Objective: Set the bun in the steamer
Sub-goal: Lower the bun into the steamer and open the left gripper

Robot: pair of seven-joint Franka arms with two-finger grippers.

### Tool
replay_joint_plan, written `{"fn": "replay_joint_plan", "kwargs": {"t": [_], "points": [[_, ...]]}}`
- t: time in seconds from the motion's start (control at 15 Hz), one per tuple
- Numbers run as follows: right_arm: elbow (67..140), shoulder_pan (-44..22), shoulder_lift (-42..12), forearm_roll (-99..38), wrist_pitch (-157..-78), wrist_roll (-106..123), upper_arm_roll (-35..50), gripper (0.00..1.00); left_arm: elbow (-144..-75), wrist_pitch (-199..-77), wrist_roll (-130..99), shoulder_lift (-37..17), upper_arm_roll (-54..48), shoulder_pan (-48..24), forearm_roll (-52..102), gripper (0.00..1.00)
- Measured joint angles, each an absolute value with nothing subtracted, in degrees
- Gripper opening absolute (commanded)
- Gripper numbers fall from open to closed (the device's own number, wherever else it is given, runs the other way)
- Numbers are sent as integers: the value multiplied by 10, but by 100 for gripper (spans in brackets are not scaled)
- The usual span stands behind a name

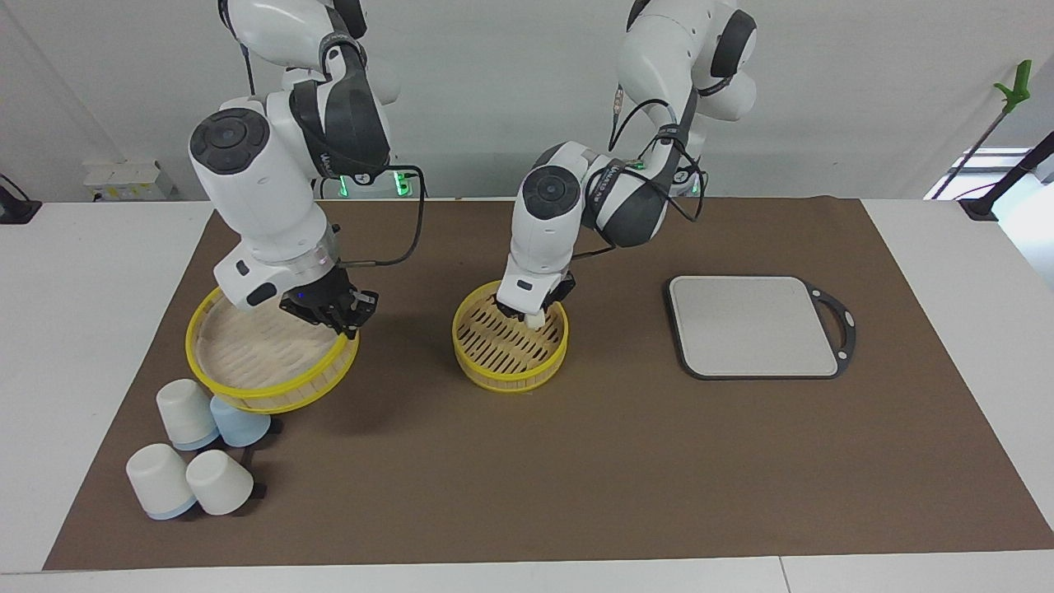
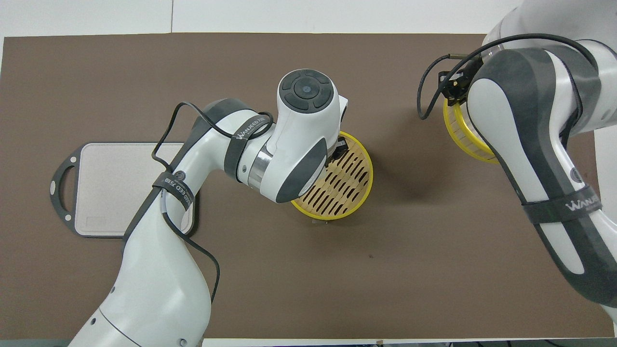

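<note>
My left gripper has the bun. It will release the bun on the middle of the steamer's slatted base (image 2: 325,179).
The steamer (image 1: 509,350) is a round yellow-rimmed basket with a slatted base in the middle of the brown mat; it also shows in the overhead view (image 2: 344,185). My left gripper (image 1: 528,315) is down inside the basket, at the side nearer the robots, shut on the small cream-white bun (image 1: 536,319). In the overhead view the left wrist hides the bun. My right gripper (image 1: 336,315) is shut on the rim of the steamer lid (image 1: 263,354) and holds it tilted above the mat toward the right arm's end; the lid's edge also shows in the overhead view (image 2: 460,137).
A grey rectangular board (image 1: 753,325) with a dark handle lies toward the left arm's end of the mat. Several white upturned cups (image 1: 188,412) stand beside the lid, farther from the robots, near the mat's corner.
</note>
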State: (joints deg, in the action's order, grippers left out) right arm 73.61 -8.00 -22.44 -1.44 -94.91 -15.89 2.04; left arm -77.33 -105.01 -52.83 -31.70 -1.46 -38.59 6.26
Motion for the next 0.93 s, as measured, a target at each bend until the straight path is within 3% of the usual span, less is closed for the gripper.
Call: {"fn": "replay_joint_plan", "kwargs": {"t": [0.67, 0.73, 0.8, 0.87, 0.93], "points": [[760, -80, -213, -34, -962, -159, 21, 0, -844, -1140, -540, -332, -12, -405, 62, 48], [762, -80, -213, -34, -963, -159, 21, 0, -845, -1140, -540, -332, -12, -407, 62, 54], [763, -80, -213, -34, -966, -159, 21, 0, -846, -1140, -540, -332, -12, -409, 62, 81], [764, -80, -213, -34, -967, -159, 21, 0, -846, -1140, -540, -332, -13, -412, 62, 100], [765, -80, -212, -34, -969, -159, 21, 0, -846, -1140, -541, -332, -13, -413, 62, 100]]}}
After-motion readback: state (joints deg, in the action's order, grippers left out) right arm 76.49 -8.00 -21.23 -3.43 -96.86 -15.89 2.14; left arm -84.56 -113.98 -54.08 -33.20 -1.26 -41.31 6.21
